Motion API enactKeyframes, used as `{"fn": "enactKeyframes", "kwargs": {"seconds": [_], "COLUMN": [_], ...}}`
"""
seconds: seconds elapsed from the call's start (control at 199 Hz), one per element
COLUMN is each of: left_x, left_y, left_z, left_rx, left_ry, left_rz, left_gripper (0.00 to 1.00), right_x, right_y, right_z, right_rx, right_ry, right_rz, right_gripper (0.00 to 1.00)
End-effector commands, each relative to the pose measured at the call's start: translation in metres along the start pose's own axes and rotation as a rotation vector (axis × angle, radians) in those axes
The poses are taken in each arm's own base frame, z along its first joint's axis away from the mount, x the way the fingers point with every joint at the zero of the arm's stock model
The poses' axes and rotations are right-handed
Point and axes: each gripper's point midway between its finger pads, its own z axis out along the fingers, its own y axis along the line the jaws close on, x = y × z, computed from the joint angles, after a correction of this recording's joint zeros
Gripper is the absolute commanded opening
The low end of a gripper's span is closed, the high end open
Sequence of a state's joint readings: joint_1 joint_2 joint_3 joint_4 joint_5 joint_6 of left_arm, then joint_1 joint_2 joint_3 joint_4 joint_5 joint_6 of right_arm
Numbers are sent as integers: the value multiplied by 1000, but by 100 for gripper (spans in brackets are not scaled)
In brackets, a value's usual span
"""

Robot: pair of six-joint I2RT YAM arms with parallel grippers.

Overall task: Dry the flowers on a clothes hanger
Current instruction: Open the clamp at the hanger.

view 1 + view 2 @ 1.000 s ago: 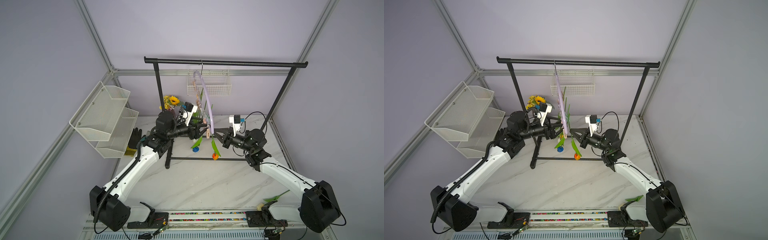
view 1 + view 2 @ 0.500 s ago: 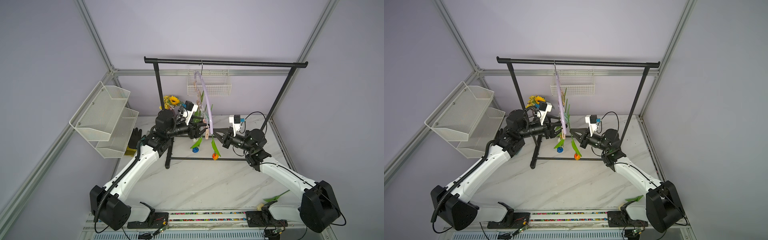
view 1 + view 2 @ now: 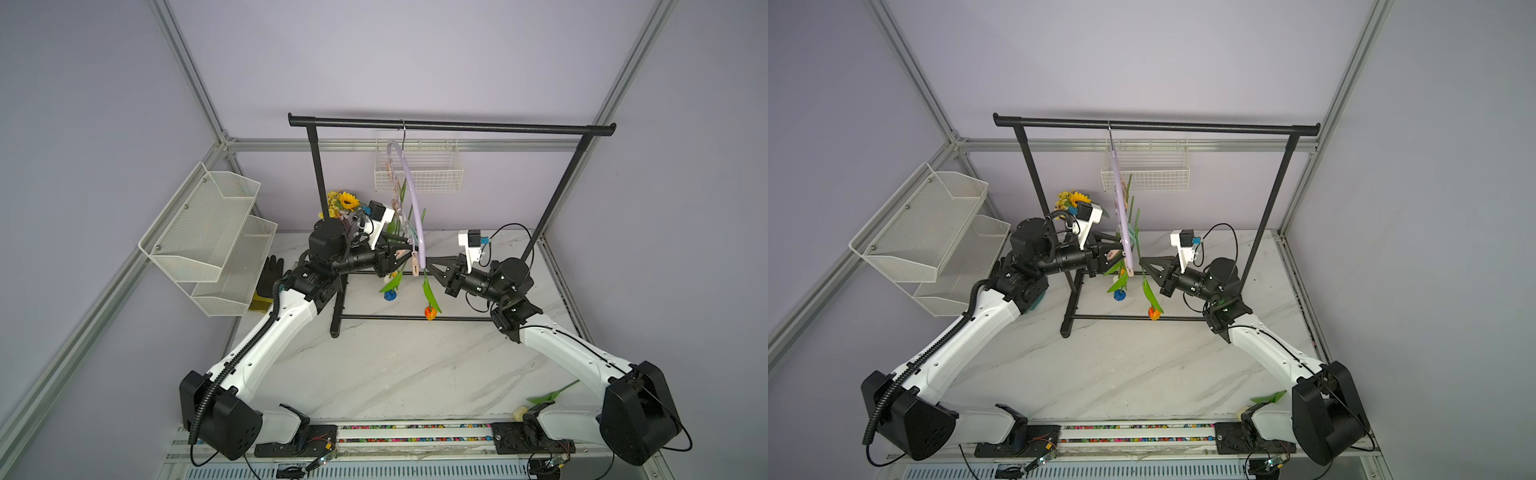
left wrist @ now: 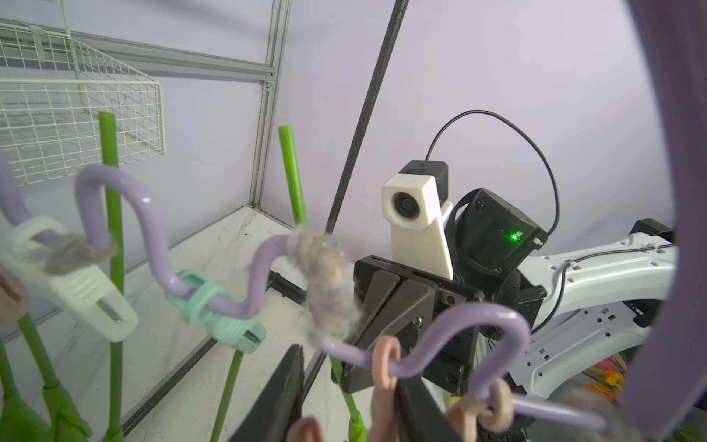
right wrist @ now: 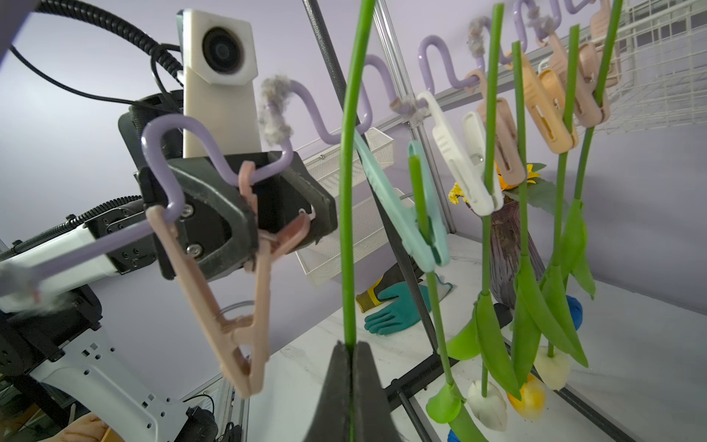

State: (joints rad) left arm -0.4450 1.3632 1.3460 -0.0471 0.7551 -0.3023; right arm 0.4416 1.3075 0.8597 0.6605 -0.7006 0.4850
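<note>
The pink peg's handles are apart in my left gripper, with the stem up high beside them, so next I take hold again, squeeze the handles [image 4: 386,401] and lower the stem.
The lilac clothes hanger [image 3: 412,199] hangs by its hook from the black rack bar [image 3: 449,125]. Several flowers [image 5: 491,313] hang head-down from its pastel pegs. My left gripper [image 3: 405,259] is at the hanger's low end, its fingers open around the handles of a pink peg [image 4: 383,402]. Facing it, my right gripper [image 5: 350,346] is shut on the green stem of an orange-headed tulip [image 3: 430,311]. That stem [image 5: 350,191] stands upright just beside the peg, not touching it. Another tulip [image 3: 548,395] lies on the table at the front right.
A sunflower bouquet [image 3: 343,201] in a purple vase [image 5: 505,245] stands behind the rack. A white wire basket [image 3: 417,174] hangs on the back wall and mesh shelves [image 3: 208,237] on the left. Gloves [image 3: 268,276] lie by the rack's foot [image 3: 336,328].
My left gripper's jaws have not closed in on the pink peg's handles. The right gripper still holds the tulip stem in the same place.
</note>
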Motion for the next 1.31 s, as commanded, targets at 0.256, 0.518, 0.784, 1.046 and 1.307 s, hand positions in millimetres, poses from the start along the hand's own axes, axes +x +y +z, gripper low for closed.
{"fn": "enactKeyframes", "kwargs": {"seconds": [0.256,0.518,0.784,1.046,1.307], "left_x": [-26,-21,-16,-18,-16], "left_y": [-8,-7,-2,-4,-2], "left_z": [-2,-4,-1,-1,2], "left_rx": [28,18,12,23,25], "left_ry": [-61,-47,-19,-16,-5], "left_rz": [23,25,14,14,3], "left_gripper": [32,68,58,46,40], "right_x": [8,10,4,-1,-2], "right_y": [4,3,4,7,7], "right_z": [-13,-16,-11,-9,-7], "right_rx": [12,33,19,3,-4], "right_ry": [-65,-53,-53,-58,-55], "right_rz": [44,34,27,22,26], "right_gripper": [0,0,0,0,0]}}
